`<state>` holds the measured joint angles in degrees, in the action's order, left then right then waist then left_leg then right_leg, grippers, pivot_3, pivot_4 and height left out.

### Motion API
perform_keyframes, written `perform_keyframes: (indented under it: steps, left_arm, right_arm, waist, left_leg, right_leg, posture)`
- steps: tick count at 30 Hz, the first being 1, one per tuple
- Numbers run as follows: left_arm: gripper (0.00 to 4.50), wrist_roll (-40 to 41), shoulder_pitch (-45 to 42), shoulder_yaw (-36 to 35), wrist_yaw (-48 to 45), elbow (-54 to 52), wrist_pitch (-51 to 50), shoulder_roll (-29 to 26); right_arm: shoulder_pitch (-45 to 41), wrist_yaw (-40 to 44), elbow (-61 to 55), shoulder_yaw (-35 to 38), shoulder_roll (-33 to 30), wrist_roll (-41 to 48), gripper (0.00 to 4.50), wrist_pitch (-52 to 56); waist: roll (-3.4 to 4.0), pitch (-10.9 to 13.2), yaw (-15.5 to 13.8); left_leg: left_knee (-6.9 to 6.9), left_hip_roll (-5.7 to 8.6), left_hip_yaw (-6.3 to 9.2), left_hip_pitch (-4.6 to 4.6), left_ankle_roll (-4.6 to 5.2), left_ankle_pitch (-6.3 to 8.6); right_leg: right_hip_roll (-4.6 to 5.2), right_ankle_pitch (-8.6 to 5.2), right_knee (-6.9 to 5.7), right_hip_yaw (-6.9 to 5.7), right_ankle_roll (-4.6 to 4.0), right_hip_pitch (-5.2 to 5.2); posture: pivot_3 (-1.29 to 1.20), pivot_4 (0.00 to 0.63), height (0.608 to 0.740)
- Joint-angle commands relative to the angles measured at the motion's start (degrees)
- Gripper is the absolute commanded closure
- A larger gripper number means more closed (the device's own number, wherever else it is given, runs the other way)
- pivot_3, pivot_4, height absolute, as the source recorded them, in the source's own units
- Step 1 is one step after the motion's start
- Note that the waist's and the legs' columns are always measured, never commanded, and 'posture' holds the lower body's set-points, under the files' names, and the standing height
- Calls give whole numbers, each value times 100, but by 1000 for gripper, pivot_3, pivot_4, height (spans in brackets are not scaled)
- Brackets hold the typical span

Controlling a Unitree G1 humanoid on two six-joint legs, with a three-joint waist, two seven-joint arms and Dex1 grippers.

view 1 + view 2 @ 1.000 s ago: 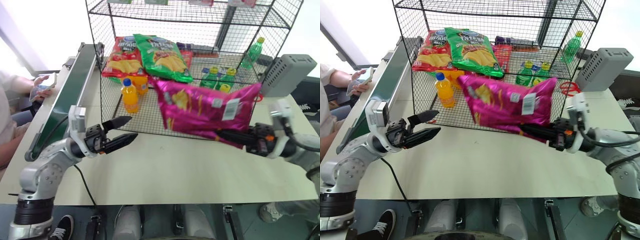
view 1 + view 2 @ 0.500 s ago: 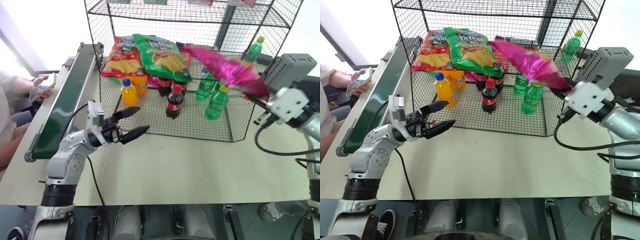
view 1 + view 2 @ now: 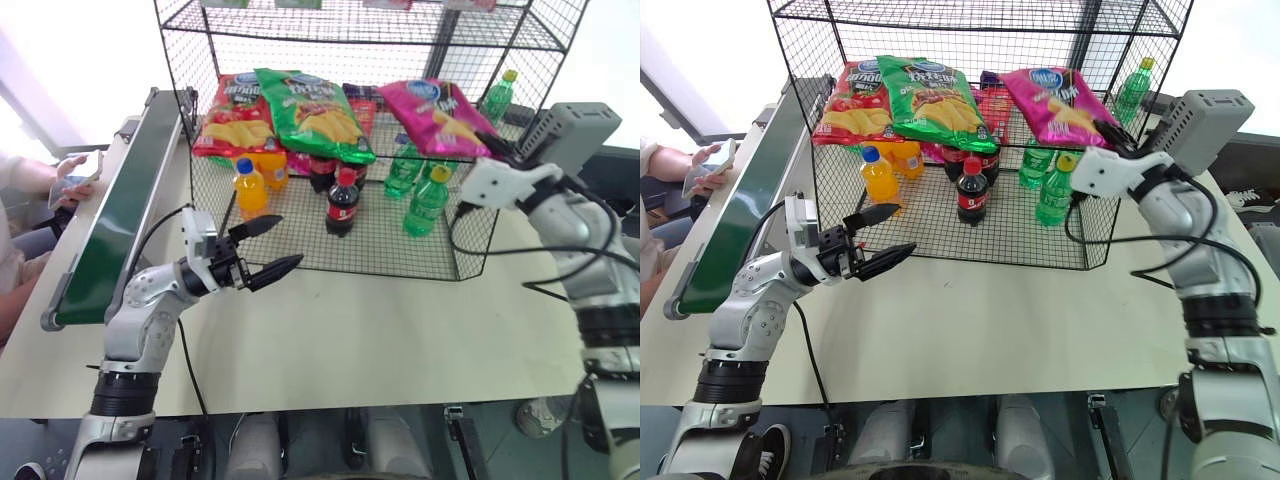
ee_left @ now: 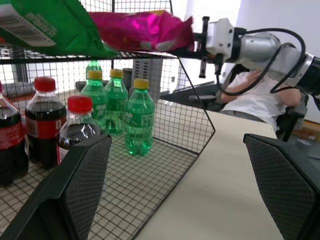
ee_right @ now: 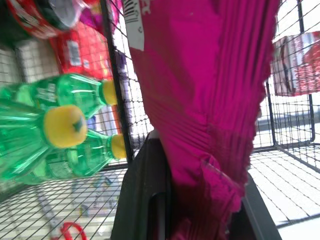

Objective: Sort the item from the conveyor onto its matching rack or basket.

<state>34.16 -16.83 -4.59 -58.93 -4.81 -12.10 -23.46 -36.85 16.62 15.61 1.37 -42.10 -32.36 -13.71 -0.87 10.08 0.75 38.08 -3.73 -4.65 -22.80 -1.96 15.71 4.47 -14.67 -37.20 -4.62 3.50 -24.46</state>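
Note:
The magenta-pink bag slants across the middle level with its corner in the robot's right gripper, so the gripper needs to open, take the bag's lower edge (image 3: 448, 150) and straighten it.
The item, a magenta-pink chip bag (image 3: 432, 108), lies face up at the right end of the black wire rack's (image 3: 370, 30) middle tier, beside the green bag. My right gripper (image 3: 492, 150) reaches in from the rack's right side and is shut on the bag's near edge; the right wrist view shows the crimped pink seam (image 5: 210, 165) pinched between the black fingers (image 5: 145, 200). My left gripper (image 3: 268, 250) hovers open and empty over the table in front of the rack's left half. The dark green conveyor (image 3: 120, 210) runs along the left, with nothing on the part I see.
A green chip bag (image 3: 315, 110) and a red one (image 3: 238, 115) share the middle tier. Orange (image 3: 248, 185), cola (image 3: 342, 200) and green bottles (image 3: 425, 200) stand on the bottom tier. A grey box (image 3: 572, 135) sits right of the rack. A person's hand with a phone (image 3: 65, 175) is far left.
My right arm swung forward and up and rolled over, carrying the pink bag from in front of the rack onto the middle tier, now face up. The left gripper edged forward, still open.

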Motion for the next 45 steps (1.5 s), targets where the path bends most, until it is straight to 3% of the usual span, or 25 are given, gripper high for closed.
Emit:
perform_keyframes:
  steps: [1, 8, 17, 26, 31, 43, 45]
  left_arm:
    - [0, -21, -49, 49, 156, -375, 86, 61]
    - [0, 82, 131, 46, 435, -713, -97, 57]
    - [0, 76, 202, 66, 490, -819, -190, -60]
    - [0, 86, 176, 116, 548, -834, -269, -30]
    - [0, 72, 163, 132, 558, -853, -280, -49]
    - [0, -44, 163, 180, 578, -831, -192, -102]
    - [0, -39, 165, 155, 606, -827, -169, -82]
  right_arm:
    - [-320, -308, -65, -95, 98, -200, 4305, 505]
    - [-153, -31, -317, -195, 468, 409, 4305, 744]
    - [-412, 174, -412, -75, 385, 1035, 116, 749]
    - [-484, 1541, -857, 365, 342, 2821, 36, 1126]
    - [-86, 2159, -1402, 454, 369, 3694, 36, 1426]
    - [-129, 2356, -1422, 399, 415, 3932, 36, 1109]
    - [-91, 2433, -1368, 274, 338, 3797, 621, 1099]
  waist:
    - [0, 0, -4]
    - [0, 0, -6]
    - [0, -1, 8]
    - [1, 0, -1]
    - [0, -1, -12]
    - [1, 0, -11]
    - [1, 0, -12]
  left_leg:
    - [0, 0, 2, -1, 0, 0]
    - [-2, 0, 4, -4, 1, 1]
    - [-1, 0, 4, 1, 2, 1]
    - [-1, 0, 4, -1, 3, 2]
    - [-1, -1, 5, -1, 4, 2]
    - [-1, 0, 4, -1, 4, 2]
    - [-1, 0, 4, -1, 4, 2]
  right_leg:
    - [0, 0, 0, -1, 0, 0]
    - [2, 0, 2, -3, 0, 0]
    - [0, 1, -3, -3, 0, 1]
    - [0, 1, -2, -4, 0, 1]
    - [0, 1, -1, -4, 0, 1]
    - [0, 1, -2, -4, 1, 1]
    - [0, 1, -1, -4, 1, 1]
  posture:
    - [0, 150, 740]
    - [0, 150, 740]
    - [0, 150, 740]
    - [0, 150, 740]
    - [0, 150, 740]
    - [0, 150, 740]
    - [0, 150, 740]
